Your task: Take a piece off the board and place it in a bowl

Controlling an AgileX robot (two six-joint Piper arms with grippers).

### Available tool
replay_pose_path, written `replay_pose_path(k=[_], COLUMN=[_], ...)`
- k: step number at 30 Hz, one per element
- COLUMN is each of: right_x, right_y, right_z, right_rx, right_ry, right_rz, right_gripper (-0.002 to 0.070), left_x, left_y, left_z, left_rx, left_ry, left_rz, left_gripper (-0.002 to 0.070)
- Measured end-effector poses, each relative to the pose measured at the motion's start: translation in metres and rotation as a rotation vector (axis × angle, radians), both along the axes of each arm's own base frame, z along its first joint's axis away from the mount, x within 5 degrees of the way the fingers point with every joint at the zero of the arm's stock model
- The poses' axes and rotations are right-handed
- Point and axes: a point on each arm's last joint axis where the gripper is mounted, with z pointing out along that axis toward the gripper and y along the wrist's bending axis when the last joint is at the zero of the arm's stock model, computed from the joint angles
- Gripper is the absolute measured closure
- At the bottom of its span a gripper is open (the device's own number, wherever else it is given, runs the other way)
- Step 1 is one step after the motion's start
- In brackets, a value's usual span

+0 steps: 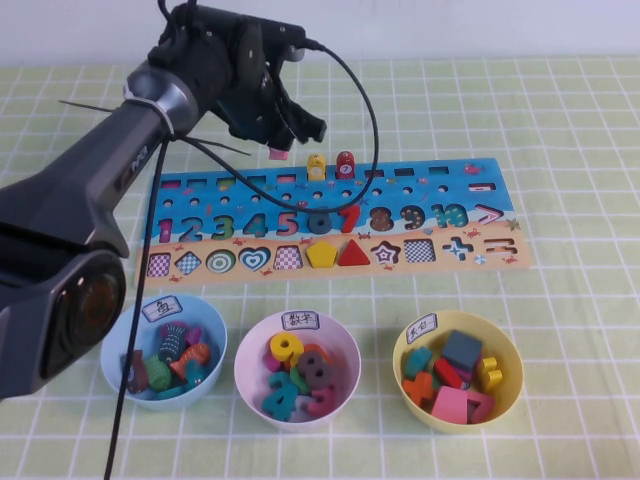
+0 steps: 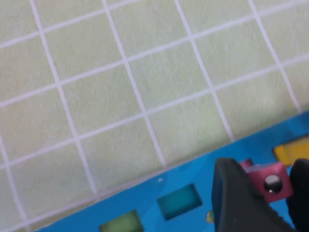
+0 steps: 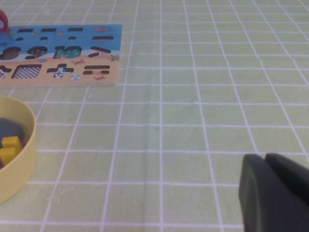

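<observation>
I should use my left gripper to drop off the small pink piece in the pale blue bowl [image 1: 178,373], next to the orange fish.
My left gripper [image 1: 283,143] hangs over the back edge of the board [image 1: 400,200], left of its middle, and is shut on the small pink piece [image 1: 278,154]. In the left wrist view the pink piece [image 2: 269,180], with a round mark on its end, sits between the two black fingers [image 2: 236,193] above the board's blue part [image 2: 193,179] and its empty slots. The pale blue bowl [image 1: 212,322] with a white label stands at the front left, holding several pieces. My right gripper [image 3: 266,166] is shut and empty, low over bare tablecloth; the high view does not show it.
A yellow piece [image 1: 316,166] and a red piece [image 1: 345,163] stand upright in the board's back row. A whitish-pink bowl [image 1: 345,335] of numbers and a yellow bowl [image 1: 405,335] of blocks stand in front. A black cable [image 1: 372,120] loops over the board's back.
</observation>
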Motion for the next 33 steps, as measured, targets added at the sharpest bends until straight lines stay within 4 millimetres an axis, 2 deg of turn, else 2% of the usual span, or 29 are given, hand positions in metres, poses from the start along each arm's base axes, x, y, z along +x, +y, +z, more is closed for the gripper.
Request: replay_pose_path(k=[5, 10, 18, 23, 25, 28, 33], right_x=[0.000, 0.000, 0.000, 0.000, 0.000, 0.000, 0.000], right_y=[0.000, 0.000, 0.000, 0.000, 0.000, 0.000, 0.000], right_z=[0.000, 0.000, 0.000, 0.000, 0.000, 0.000, 0.000], right_rx=[0.000, 0.000, 0.000, 0.000, 0.000, 0.000, 0.000], right_ry=[-0.001, -0.001, -0.001, -0.001, -0.001, -0.001, -0.001], right_rz=[0.000, 0.000, 0.000, 0.000, 0.000, 0.000, 0.000], right_gripper=[0.0694, 0.0694, 0.0694, 0.0694, 0.0694, 0.0694, 0.0694], left_x=[-0.008, -0.027, -0.059, -0.080, -0.088, -0.104, -0.154], left_y=[0.006, 0.015, 0.012, 0.015, 0.019, 0.029, 0.054], left_z=[0.020, 0.067, 0.110, 0.133, 0.136, 0.130, 0.110], left_rx=[0.068, 0.100, 0.021, 0.018, 0.025, 0.049, 0.030], left_ry=[-0.013, -0.037, -0.002, -0.018, -0.017, -0.036, -0.080], left_rz=[-0.053, -0.092, -0.249, -0.289, -0.288, -0.276, -0.225], left_gripper=[0.0485, 0.0485, 0.0485, 0.0485, 0.0485, 0.0485, 0.0485])
